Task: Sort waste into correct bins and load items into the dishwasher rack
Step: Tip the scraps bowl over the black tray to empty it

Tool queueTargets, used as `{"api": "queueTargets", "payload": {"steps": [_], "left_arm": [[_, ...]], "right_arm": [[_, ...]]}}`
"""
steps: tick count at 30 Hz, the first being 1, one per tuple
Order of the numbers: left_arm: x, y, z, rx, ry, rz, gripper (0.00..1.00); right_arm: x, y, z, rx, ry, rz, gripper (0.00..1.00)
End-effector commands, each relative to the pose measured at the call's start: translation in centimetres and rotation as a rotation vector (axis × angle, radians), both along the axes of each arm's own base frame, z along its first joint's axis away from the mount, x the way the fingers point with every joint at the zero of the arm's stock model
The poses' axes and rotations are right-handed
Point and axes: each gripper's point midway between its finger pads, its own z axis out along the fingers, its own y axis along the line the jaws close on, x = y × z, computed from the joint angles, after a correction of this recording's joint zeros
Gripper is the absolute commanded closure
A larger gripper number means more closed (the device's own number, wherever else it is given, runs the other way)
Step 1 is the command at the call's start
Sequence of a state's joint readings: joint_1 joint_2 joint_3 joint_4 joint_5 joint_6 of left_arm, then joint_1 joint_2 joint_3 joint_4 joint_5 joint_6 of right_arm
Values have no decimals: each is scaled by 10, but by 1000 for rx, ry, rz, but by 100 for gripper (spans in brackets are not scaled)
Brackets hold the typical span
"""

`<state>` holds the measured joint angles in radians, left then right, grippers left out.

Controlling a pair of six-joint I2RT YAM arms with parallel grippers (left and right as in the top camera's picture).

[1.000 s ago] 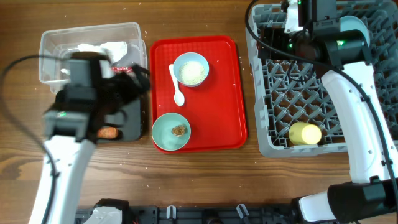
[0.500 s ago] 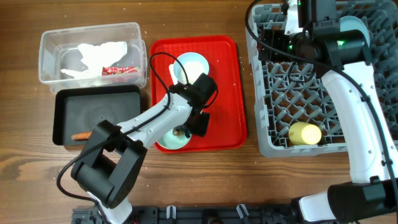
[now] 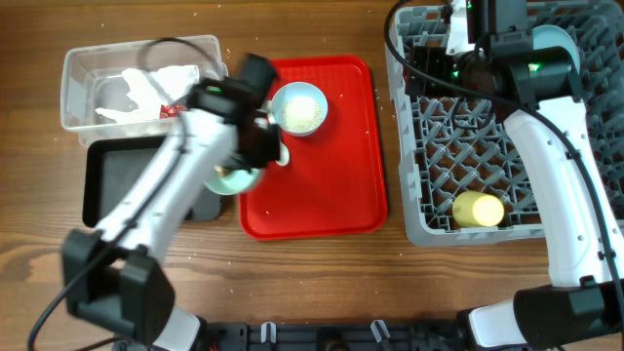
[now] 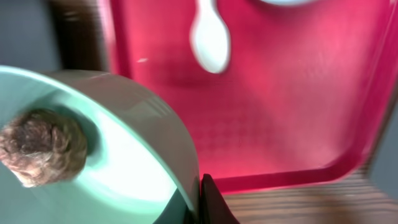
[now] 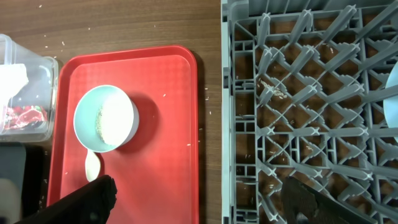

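Note:
Next, I need to tip the scraps into the black tray, and only then will I let go of the pale teal bowl with my left gripper on the red tray (image 3: 280,195) (image 4: 208,116), between the white spoon and the front rim.
My left gripper (image 4: 200,200) is shut on the rim of a pale teal bowl (image 4: 118,149) that holds a brown food scrap (image 4: 41,147). Seen from overhead, this bowl (image 3: 230,180) hangs over the left edge of the red tray (image 3: 322,195), beside the black bin (image 3: 112,180). A second bowl (image 3: 299,109) with rice stands on the tray, and the white spoon (image 4: 210,37) lies next to it. The clear bin (image 3: 88,68) holds the napkin (image 3: 156,83) and the red wrapper (image 3: 175,110). My right gripper (image 5: 202,205) is open over the gap between tray and rack.
The grey dishwasher rack (image 3: 487,127) fills the right side, with a yellow cup (image 3: 478,209) lying near its front edge. A pale blue plate (image 5: 392,109) shows at the rack's far right. Bare wood lies in front of the tray and bins.
My left gripper has shut on the scrap bowl's rim and carried it from the tray's front left corner to the tray's left edge by the black bin. The right arm is still.

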<state>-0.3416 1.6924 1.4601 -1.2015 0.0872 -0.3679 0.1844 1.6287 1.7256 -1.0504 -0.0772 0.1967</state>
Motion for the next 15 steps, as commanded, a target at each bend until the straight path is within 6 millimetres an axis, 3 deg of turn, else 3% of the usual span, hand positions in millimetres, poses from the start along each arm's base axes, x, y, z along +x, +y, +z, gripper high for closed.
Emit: {"api": "queueTargets", "payload": {"steps": [1,5,9,13,15], "left_arm": [[13,40,21,-187,-9,73,96],[29,100,37,-472,-101,133,96],[31,159,56,-721,-289,223,96],[17,219,47,-871,-463,398,96],[13,235,36,-916,-506,454,96]], "right_arm": [[1,1,-1,-5,1,10,12],[-2,0,-3,-8,16,10,12],[-3,0,-3,-7,17,10,12],[-3,0,-3,-4,18,4,12],[-3,0,-3,1,20,-2,13]]}}
